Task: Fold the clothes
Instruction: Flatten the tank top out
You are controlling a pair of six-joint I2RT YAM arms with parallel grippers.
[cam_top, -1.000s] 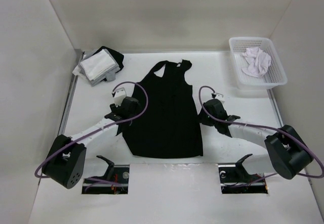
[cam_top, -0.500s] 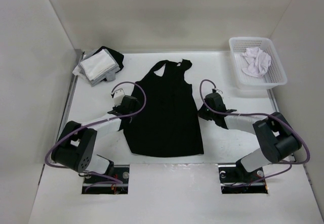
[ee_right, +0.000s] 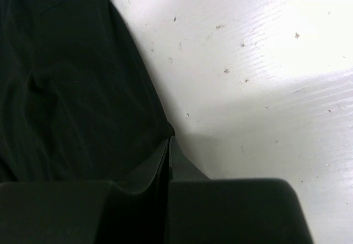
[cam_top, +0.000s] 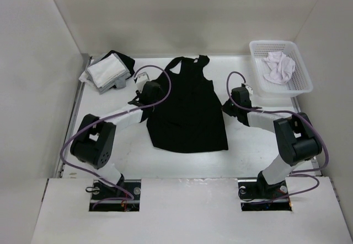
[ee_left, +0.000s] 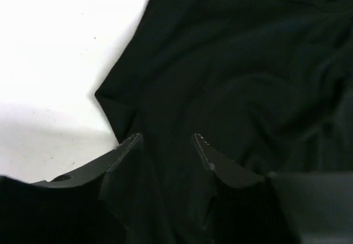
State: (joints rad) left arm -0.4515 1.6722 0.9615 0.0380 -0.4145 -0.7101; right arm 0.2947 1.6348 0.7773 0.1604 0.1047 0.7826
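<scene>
The black top's side bends inward below my left gripper; it should pinch the top's lower corner there [cam_top: 154, 145] and pull it out flat.
The clothes [cam_top: 187, 112] are a black sleeveless top lying flat mid-table, straps toward the back wall. My left gripper [cam_top: 151, 94] is over its left side near the armhole. In the left wrist view its jaws [ee_left: 166, 139] stand apart, with black fabric [ee_left: 231, 62] lying under and between them, not pinched. My right gripper [cam_top: 229, 107] is at the top's right edge. In the right wrist view its fingers [ee_right: 169, 139] are pressed together right on the fabric's edge [ee_right: 71, 79].
A white basket [cam_top: 298, 84] holding a white cloth [cam_top: 278, 68] stands at the back right. A stack of white and black garments [cam_top: 107, 72] lies at the back left. White walls enclose the table on three sides.
Both arms have reached farther from their bases and the black top has slid toward the back wall. The right gripper has closed; the left jaws stand apart again.
</scene>
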